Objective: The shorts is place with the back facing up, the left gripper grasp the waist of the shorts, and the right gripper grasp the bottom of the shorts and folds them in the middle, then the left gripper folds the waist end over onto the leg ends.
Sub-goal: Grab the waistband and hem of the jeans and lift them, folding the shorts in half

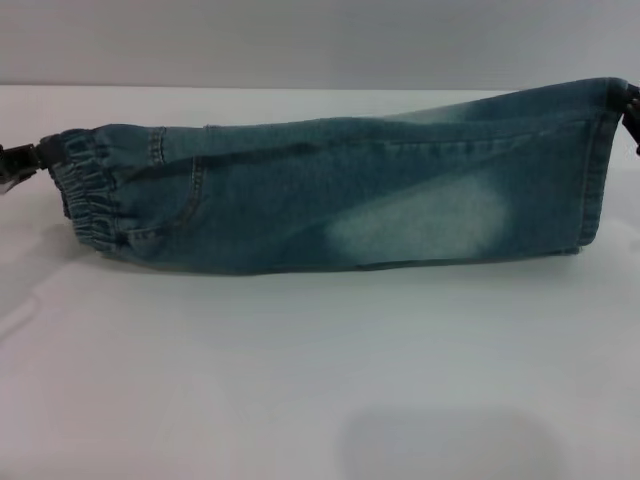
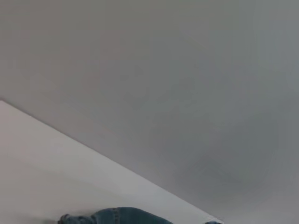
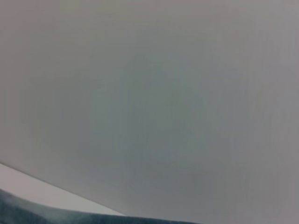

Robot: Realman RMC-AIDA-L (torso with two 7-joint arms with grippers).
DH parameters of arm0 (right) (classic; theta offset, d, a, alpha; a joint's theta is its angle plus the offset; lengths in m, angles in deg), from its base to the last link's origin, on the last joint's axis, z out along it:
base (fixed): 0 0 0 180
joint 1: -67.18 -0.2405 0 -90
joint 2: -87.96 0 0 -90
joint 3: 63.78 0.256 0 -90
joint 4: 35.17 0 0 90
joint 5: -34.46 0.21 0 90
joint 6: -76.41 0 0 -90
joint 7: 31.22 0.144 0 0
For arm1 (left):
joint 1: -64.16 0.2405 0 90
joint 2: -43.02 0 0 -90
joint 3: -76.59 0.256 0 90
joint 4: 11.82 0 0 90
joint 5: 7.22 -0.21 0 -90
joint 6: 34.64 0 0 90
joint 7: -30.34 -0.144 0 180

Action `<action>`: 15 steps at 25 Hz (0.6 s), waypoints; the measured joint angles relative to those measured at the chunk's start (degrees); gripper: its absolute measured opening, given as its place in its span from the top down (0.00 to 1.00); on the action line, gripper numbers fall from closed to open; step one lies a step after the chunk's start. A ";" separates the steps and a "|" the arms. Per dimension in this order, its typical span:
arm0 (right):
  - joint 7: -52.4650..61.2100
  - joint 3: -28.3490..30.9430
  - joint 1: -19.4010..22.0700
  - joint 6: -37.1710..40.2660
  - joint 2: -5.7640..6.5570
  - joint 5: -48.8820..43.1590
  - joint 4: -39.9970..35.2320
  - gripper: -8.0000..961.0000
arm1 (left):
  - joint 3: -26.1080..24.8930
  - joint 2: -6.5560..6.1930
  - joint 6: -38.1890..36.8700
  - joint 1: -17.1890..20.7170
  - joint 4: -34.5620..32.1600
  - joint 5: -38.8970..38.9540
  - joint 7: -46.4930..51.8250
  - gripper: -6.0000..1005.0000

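Observation:
The robot's right gripper will release the hem's top corner on the white table (image 1: 541,120), just short of the far edge of the table.
The jeans (image 1: 340,190) are folded lengthwise into a long blue-green denim band and stretched across the white table (image 1: 300,380). The gathered elastic waist (image 1: 85,195) is at the left. The stitched leg hem, the bottom of the jeans (image 1: 598,170), is at the right and held a little higher. My left gripper (image 1: 22,160) shows at the left edge, shut on the waist. Only a dark sliver of my right gripper (image 1: 633,112) shows at the right edge, shut on the hem's top corner. A pale bleached patch (image 1: 420,225) faces me. Denim (image 2: 117,216) edges the left wrist view, and denim (image 3: 28,213) the right wrist view.
A plain grey wall (image 1: 320,40) rises behind the table's far edge. Bare white tabletop lies in front of the jeans, with a faint shadow (image 1: 450,440) near the front right.

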 joint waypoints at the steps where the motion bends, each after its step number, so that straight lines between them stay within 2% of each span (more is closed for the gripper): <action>1: 0.00 -0.04 -0.21 -0.51 0.00 0.00 0.40 0.99 | 0.39 0.12 0.50 -0.02 0.00 -0.01 0.00 0.95; 15: -2.05 -0.11 -3.28 -10.99 -0.41 0.59 6.06 0.99 | 6.27 2.55 8.33 -1.17 0.07 -0.01 -2.41 0.94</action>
